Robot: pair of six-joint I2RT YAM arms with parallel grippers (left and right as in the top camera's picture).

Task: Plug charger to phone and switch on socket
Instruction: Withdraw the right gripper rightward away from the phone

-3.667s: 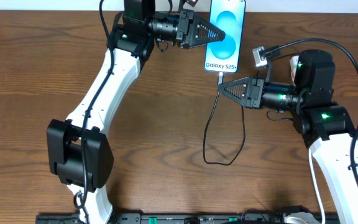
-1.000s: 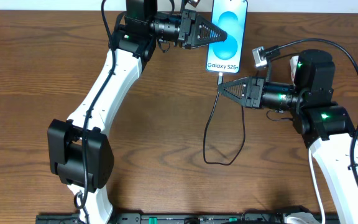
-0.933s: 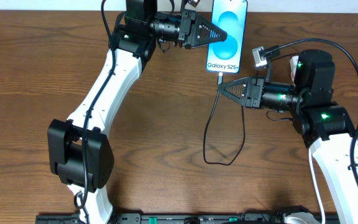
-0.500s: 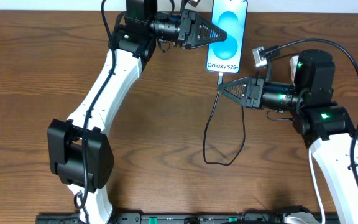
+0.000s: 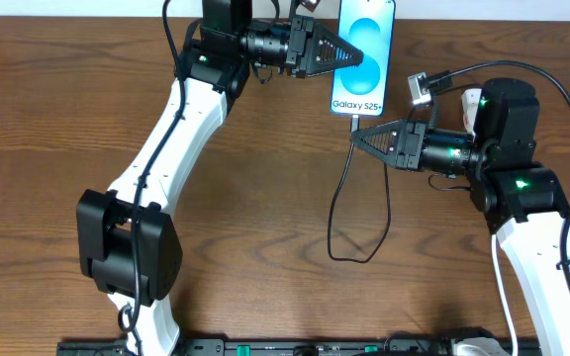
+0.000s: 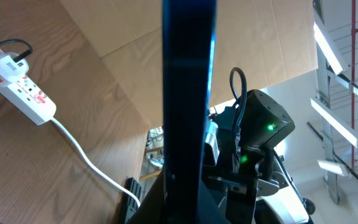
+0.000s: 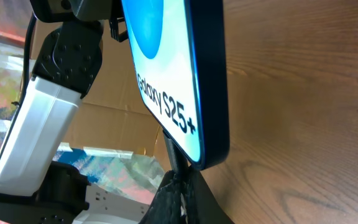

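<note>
My left gripper has the phone. It will let go of it flat on the bare wood (image 5: pixel 313 155) beside the far part of the black charger cable.
The phone (image 5: pixel 365 49) is held in the air above the table's far edge, screen lit blue, "Galaxy S25+" at its near end. My left gripper (image 5: pixel 350 51) is shut on it from the left. In the left wrist view the phone is a dark upright bar (image 6: pixel 189 93). My right gripper (image 5: pixel 357 137) is shut on the charger plug (image 5: pixel 354 121). In the right wrist view the plug (image 7: pixel 172 151) meets the phone's near short edge (image 7: pixel 185 93) above my right gripper (image 7: pixel 180 185). How deep it sits is hidden. The socket (image 6: pixel 18 85) shows in the left wrist view.
The black charger cable (image 5: pixel 349 255) loops on the wood toward me from the plug. The socket's white cord (image 6: pixel 86 163) runs across the table. A black rail (image 5: pixel 265 347) lies along the near edge. The right arm body (image 5: pixel 508 148) stands right of the phone.
The phone, the left gripper and the right gripper with the plug have all shifted slightly to the right. Both grips are unchanged.
</note>
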